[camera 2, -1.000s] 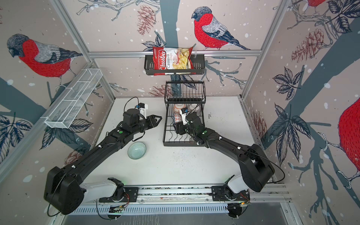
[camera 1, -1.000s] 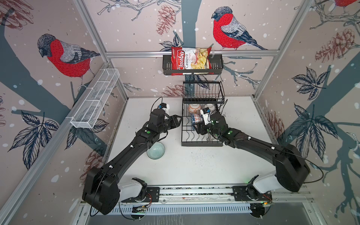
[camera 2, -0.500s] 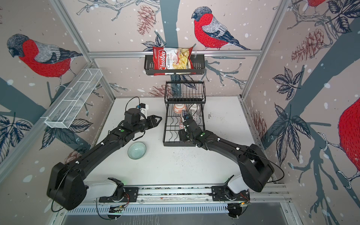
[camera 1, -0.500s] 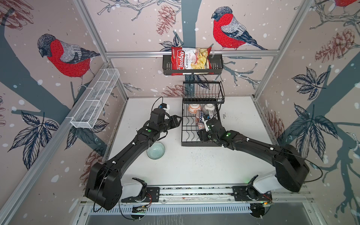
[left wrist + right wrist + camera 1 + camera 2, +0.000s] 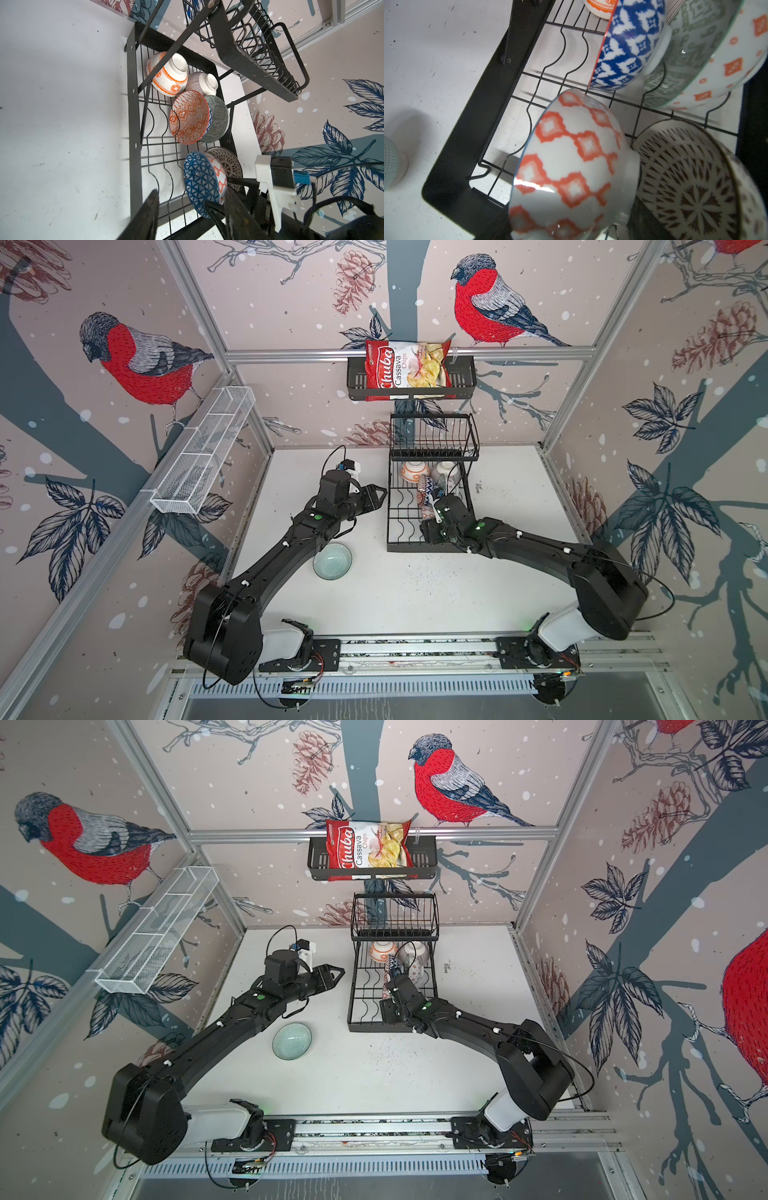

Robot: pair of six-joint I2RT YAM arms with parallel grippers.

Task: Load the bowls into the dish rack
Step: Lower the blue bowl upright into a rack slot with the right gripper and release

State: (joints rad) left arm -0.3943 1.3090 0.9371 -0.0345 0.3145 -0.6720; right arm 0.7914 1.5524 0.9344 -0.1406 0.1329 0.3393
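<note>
The orange-diamond bowl will go from my right gripper into the dish rack's front slot (image 5: 426, 524) (image 5: 594, 164) next to the black-white dotted bowl.
The black dish rack (image 5: 399, 548) stands mid-table, with its frame (image 5: 132, 104) close in the left wrist view. Several bowls lean in its lower tier: orange-ringed (image 5: 168, 76), lined (image 5: 201, 83), orange-patterned (image 5: 189, 118), grey-green (image 5: 218, 118), black-white dotted (image 5: 226, 164). My right gripper (image 5: 429, 519) is over the rack's front right, shut on a bowl with blue triangles inside (image 5: 199, 178) and orange diamonds outside (image 5: 571, 162). That bowl is tipped on its side. A pale green bowl (image 5: 332, 561) sits upright on the table. My left gripper (image 5: 379, 497) hangs open and empty, left of the rack.
The rack's upper basket tier (image 5: 432, 435) overhangs the back bowls. A black wall shelf with a chips bag (image 5: 409, 369) hangs above it. A white mesh basket (image 5: 203, 456) lines the left wall. The left forearm passes just beside the pale green bowl.
My right gripper has moved down into the rack's front right with the bowl. The left arm has barely shifted.
</note>
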